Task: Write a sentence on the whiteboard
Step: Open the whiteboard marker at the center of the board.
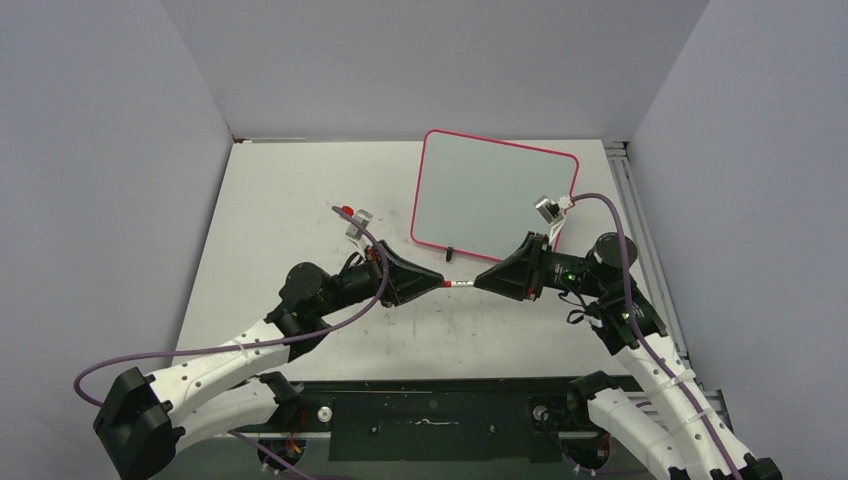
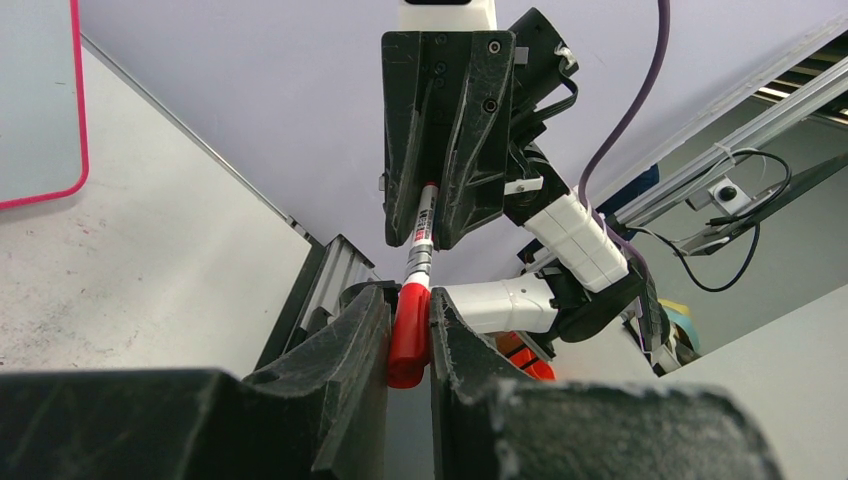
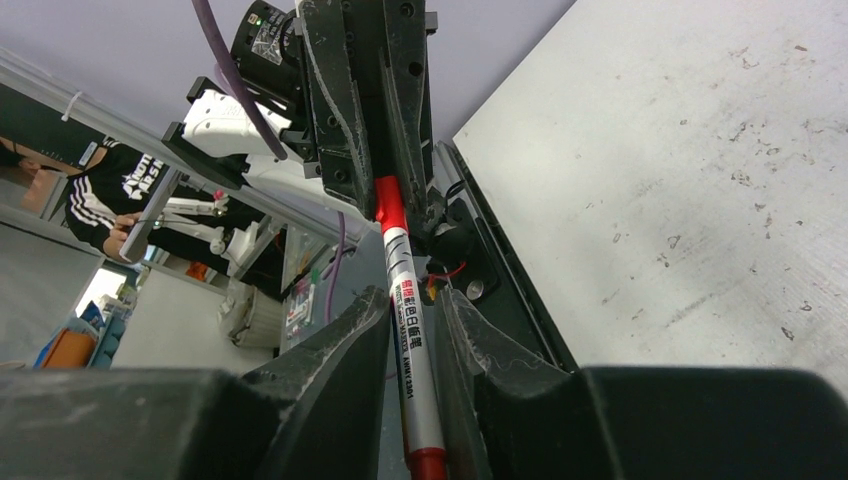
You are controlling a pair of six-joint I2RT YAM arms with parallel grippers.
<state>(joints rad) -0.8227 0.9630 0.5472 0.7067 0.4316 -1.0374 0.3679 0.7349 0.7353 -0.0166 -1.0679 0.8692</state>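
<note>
I need to let go of the red cap that is between my left gripper's fingers, putting it on the tabletop (image 1: 396, 327) between those fingers and the table's front edge.
The whiteboard (image 1: 495, 200) lies flat at the back right of the table, pale grey with a pink-red rim, and its face is blank; the sentence is not in view. Its corner shows in the left wrist view (image 2: 35, 100). Just in front of it a silver marker (image 1: 460, 284) hangs level between the two grippers. My left gripper (image 1: 440, 281) (image 2: 408, 300) is shut on the marker's red cap (image 2: 408, 335). My right gripper (image 1: 478, 282) (image 3: 413, 300) faces it and is shut on the silver barrel (image 3: 400, 265).
The scuffed white tabletop (image 1: 290, 200) has grey walls on three sides. An aluminium rail (image 1: 640, 230) runs along its right edge. A small black clip foot (image 1: 450, 253) sticks out from the whiteboard's near rim, close to the marker.
</note>
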